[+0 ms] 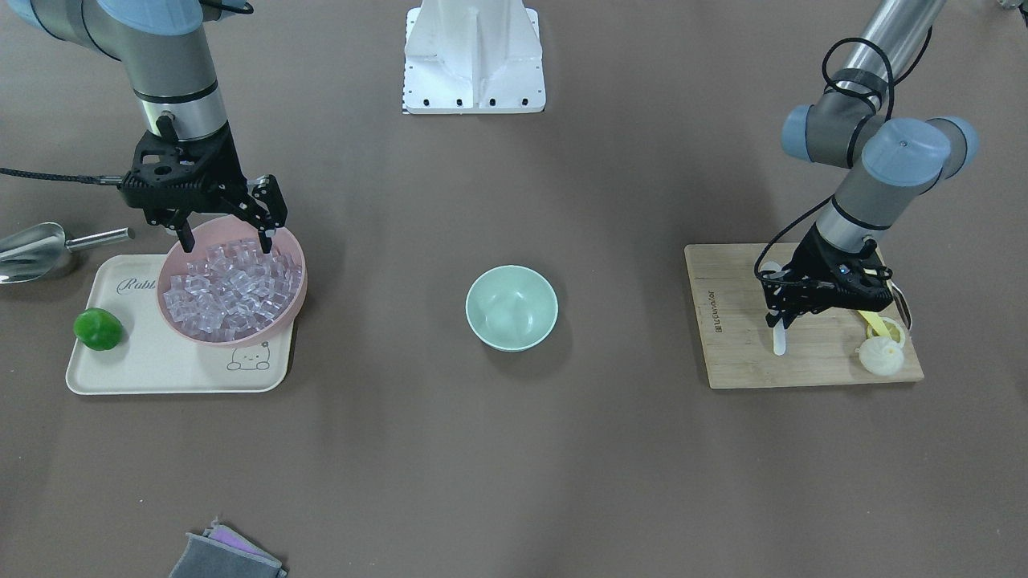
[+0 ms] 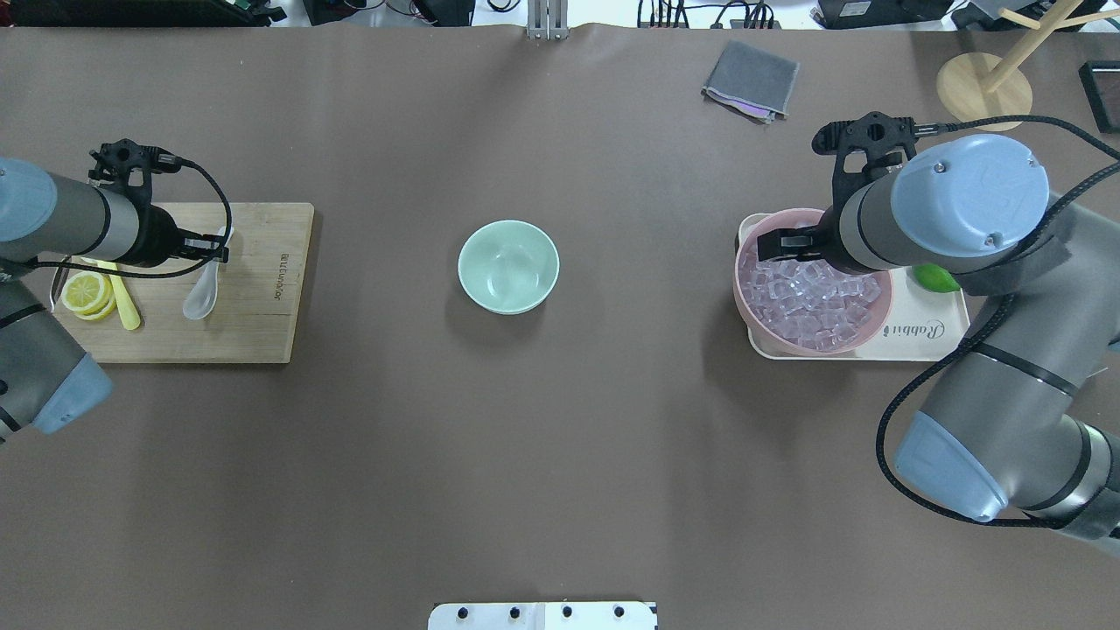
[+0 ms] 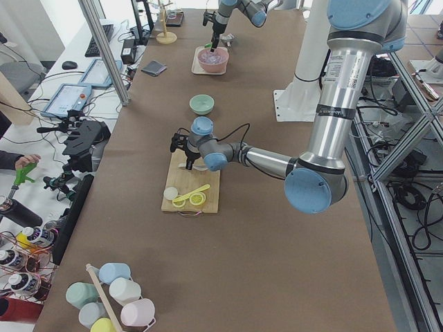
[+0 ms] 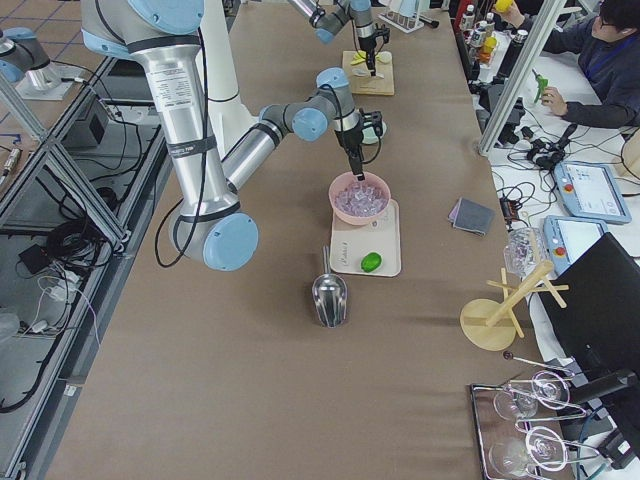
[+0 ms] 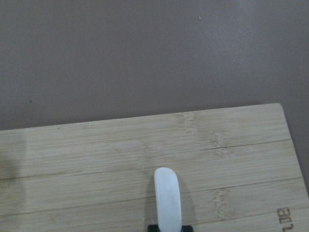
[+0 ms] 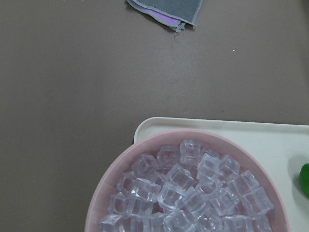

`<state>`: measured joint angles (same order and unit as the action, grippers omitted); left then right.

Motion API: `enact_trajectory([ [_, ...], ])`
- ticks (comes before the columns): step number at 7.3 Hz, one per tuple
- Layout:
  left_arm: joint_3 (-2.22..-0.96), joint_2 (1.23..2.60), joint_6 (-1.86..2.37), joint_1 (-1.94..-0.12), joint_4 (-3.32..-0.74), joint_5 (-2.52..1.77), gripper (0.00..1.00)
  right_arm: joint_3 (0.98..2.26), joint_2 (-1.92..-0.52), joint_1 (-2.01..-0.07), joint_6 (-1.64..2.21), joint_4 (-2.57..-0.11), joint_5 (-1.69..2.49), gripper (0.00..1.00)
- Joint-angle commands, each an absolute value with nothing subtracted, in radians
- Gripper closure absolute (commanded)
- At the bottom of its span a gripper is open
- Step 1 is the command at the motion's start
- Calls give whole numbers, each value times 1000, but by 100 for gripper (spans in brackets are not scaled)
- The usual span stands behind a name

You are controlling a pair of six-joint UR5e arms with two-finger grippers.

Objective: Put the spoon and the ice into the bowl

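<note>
Next, my left gripper lets go of the white spoon inside the mint-green bowl [image 1: 531,321], with the spoon's handle over the bowl's board-side rim.
The white spoon [image 2: 201,297] lies on a wooden cutting board [image 2: 254,324] on my left. My left gripper [image 1: 783,319] is shut on the spoon's handle; the left wrist view shows the handle [image 5: 167,198] with the fingertips tight on either side. The mint-green bowl [image 1: 511,309] stands empty at the table's middle [image 2: 508,267]. Many clear ice cubes [image 1: 233,289] fill a pink bowl [image 1: 233,339]. My right gripper [image 1: 227,237] is open and empty just above the ice at the pink bowl's rim. The ice also shows in the right wrist view [image 6: 193,193].
The pink bowl sits on a cream tray [image 1: 161,371] with a green lime [image 1: 98,329]. A metal scoop [image 1: 32,249] lies beside the tray. A yellow spoon [image 2: 124,304] and lemon slices [image 2: 86,291] share the board. A grey cloth [image 2: 751,80] lies far off.
</note>
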<state>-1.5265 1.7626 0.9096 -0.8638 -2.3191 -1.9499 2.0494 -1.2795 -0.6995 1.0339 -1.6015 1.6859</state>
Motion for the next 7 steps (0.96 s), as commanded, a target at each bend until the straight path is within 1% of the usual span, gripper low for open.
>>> enact_trajectory([
  [1,-1593,1772,1045,-864,-2316,-1951,100,2049,-1279,-699,1035,-1601,1686,0],
  [3,-1653,1839,1387,-862,-2315,-1924,100,2049,-1278,-690,1113,-1598,1675,0],
  [4,-1678,1862,1501,-807,-2313,-1854,100,2048,-1270,-671,1156,-1600,1645,0],
  [5,-1677,1909,1594,-740,-2303,-1751,100,2048,-1267,-664,1198,-1598,1643,0],
  [6,-1674,1963,1700,-673,-2262,-1652,100,2048,-1267,-649,1244,-1598,1611,0],
  [7,-1667,2042,1782,-614,-2159,-1559,100,2048,-1266,-644,1249,-1598,1605,0],
])
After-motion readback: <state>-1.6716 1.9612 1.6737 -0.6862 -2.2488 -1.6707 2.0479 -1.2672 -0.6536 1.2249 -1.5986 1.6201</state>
